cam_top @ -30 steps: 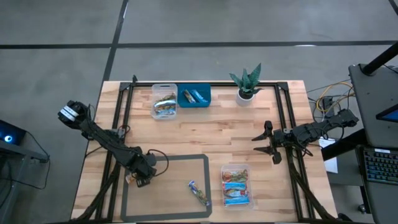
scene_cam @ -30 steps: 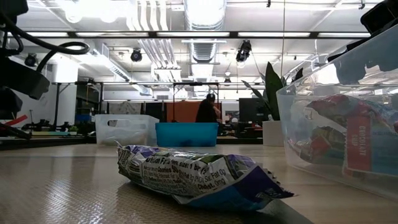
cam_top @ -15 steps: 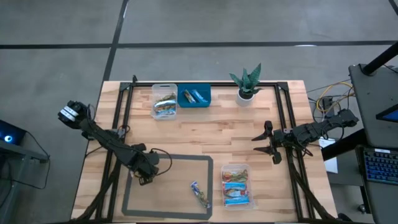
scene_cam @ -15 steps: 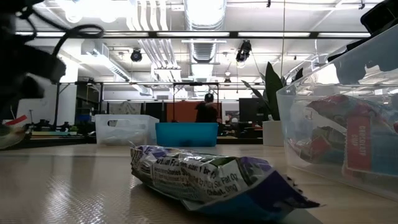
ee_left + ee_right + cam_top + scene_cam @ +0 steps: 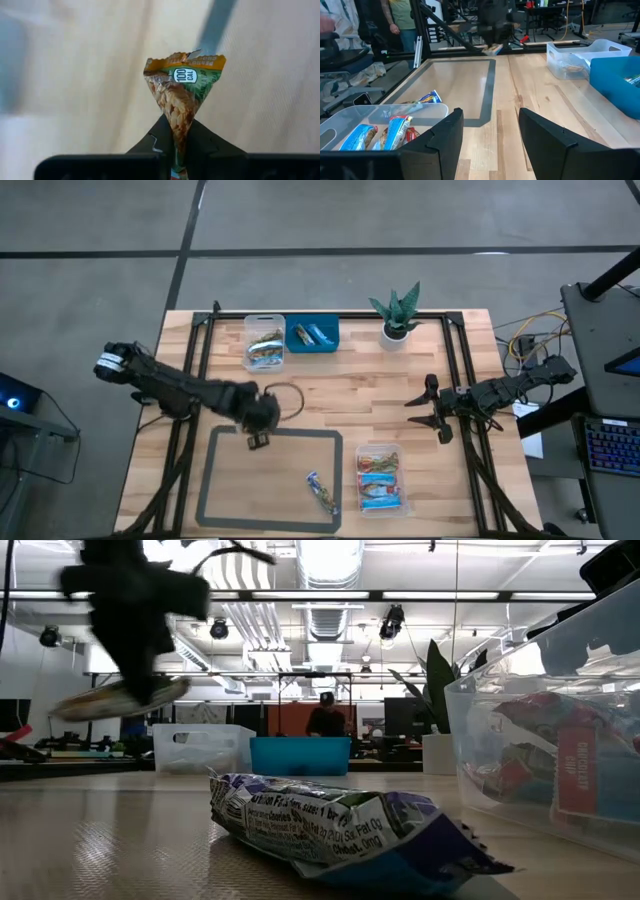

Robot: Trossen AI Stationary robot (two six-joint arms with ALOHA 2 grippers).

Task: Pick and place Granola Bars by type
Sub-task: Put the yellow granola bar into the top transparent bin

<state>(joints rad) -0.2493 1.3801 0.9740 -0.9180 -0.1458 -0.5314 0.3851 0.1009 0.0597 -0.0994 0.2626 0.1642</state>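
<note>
The granola bar will leave my left gripper at the far end of the clear tub (image 5: 264,329) beside the teal bin.
My left gripper (image 5: 257,440) hangs over the far left corner of the grey taped rectangle (image 5: 335,442), shut on a green and orange granola bar (image 5: 182,90). The low view shows that bar (image 5: 120,700) blurred under the gripper (image 5: 135,650). A blue and white granola bar (image 5: 321,490) lies flat inside the rectangle, and fills the low view (image 5: 340,830). Further granola bars lie in the clear tub (image 5: 381,479) at the near right. My right gripper (image 5: 425,412) waits open near the table's right edge. My left gripper pinches one end of the granola bar (image 5: 177,131) between its two fingers, coming from above and pointing steeply down. The rest of the wrapper, with its crimped far end (image 5: 185,61), sticks out past the fingertips. The bar is lifted clear of the table.
At the far edge stand a clear tub (image 5: 264,342) with bars, a teal bin (image 5: 313,335) with bars and a potted plant (image 5: 397,315). Bare wood lies in the table's middle between the two arms. People show in the room behind.
My left gripper has risen from the near left of the taped rectangle and gone toward the table's far and right edges, turning as it went. The green and orange bar has come up with it, lifted clear of the table.
</note>
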